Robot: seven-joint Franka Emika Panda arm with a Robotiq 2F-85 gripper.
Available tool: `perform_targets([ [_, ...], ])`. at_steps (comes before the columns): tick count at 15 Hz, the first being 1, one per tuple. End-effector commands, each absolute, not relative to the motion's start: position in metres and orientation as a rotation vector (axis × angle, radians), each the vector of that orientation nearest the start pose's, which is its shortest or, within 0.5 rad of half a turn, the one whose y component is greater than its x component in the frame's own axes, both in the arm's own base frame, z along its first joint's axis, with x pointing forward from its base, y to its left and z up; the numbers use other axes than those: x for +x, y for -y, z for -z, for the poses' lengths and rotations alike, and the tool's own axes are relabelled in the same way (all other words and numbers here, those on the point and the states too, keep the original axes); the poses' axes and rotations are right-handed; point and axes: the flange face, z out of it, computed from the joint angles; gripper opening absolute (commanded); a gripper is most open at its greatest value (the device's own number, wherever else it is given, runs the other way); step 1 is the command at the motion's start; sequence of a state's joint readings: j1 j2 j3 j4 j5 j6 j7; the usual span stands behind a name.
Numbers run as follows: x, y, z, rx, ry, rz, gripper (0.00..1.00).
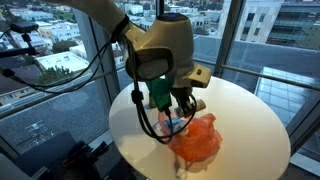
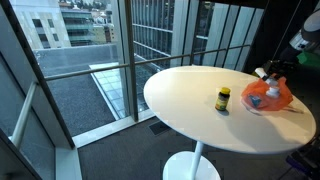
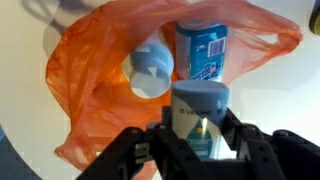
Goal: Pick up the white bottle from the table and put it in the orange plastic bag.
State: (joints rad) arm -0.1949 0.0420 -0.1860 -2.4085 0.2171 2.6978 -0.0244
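Next, my gripper releases the white bottle in the orange plastic bag [image 1: 187,135] [image 3: 99,86], next to the white container with the round top. The white bottle is held just above the bag's mouth.
In the wrist view my gripper [image 3: 200,150] is shut on a white bottle [image 3: 200,115] with a grey-blue cap and a blue drop on its label. It holds the bottle just above the open mouth of the orange plastic bag [image 3: 100,60]. Inside the bag lie a white round-topped container [image 3: 152,68] and a blue-labelled container [image 3: 205,50]. In both exterior views the gripper [image 1: 180,108] [image 2: 272,76] hangs right over the bag [image 1: 197,142] [image 2: 268,97] on the round white table [image 1: 240,110] [image 2: 190,90].
A small dark jar with a yellow lid [image 2: 223,98] stands on the table beside the bag. Glass walls with railings surround the table. The table's edge lies close behind the bag.
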Motion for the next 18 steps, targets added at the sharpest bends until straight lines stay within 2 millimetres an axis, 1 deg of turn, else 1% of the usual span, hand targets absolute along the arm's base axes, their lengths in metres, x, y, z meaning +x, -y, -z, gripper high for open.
perform_targets([
  [1, 0.465, 0.221, -0.329, -2.943, -0.873, 0.452, 0.26],
  [4, 0.460, 0.235, -0.325, -2.940, -0.917, 0.449, 0.26],
  [11, 0.453, 0.252, -0.308, -2.977, -0.948, 0.421, 0.26],
  [15, 0.452, 0.256, -0.298, -2.997, -0.941, 0.396, 0.26],
  [18, 0.452, 0.253, -0.291, -3.021, -0.916, 0.379, 0.26],
])
